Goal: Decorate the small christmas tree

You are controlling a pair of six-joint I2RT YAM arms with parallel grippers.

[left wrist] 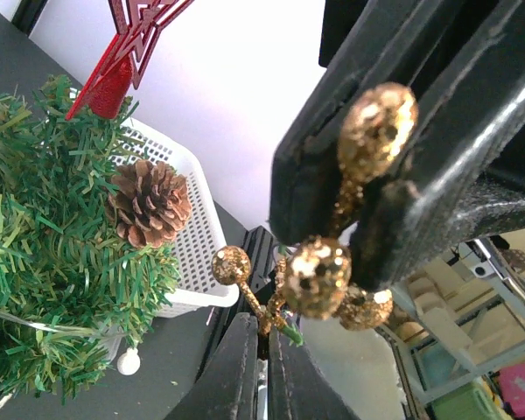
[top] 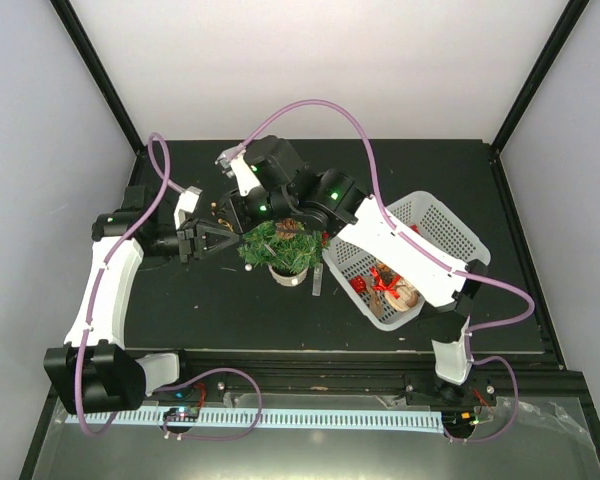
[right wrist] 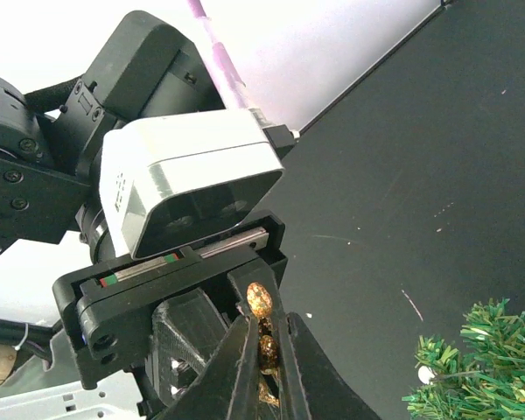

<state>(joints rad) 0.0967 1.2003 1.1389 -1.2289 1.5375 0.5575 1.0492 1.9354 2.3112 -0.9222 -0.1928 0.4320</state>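
Next, my left gripper lets go of the gold glitter berry sprig in the tree's green outer branches [top: 248, 239] nearest that left gripper.
The small christmas tree [top: 280, 246] stands mid-table, with a pine cone [left wrist: 149, 203] and a red star [left wrist: 127, 44] on it. Just left of it, both grippers meet on one gold glitter berry sprig [left wrist: 319, 273]. My left gripper [left wrist: 264, 322] is shut on the sprig's thin stem. My right gripper [right wrist: 269, 316] is shut on its gold berries [right wrist: 259, 298]; its black fingers [left wrist: 332, 175] fill the upper right of the left wrist view. In the top view the left gripper [top: 220, 237] and right gripper [top: 232, 215] nearly touch. The tree's green tips [right wrist: 481, 367] show at the right wrist view's lower right.
A white plastic basket [top: 450, 235] holding red and other ornaments sits right of the tree, under the right arm. A small white piece [top: 317, 282] lies on the black tabletop between tree and basket. White walls close in the table at the back and sides.
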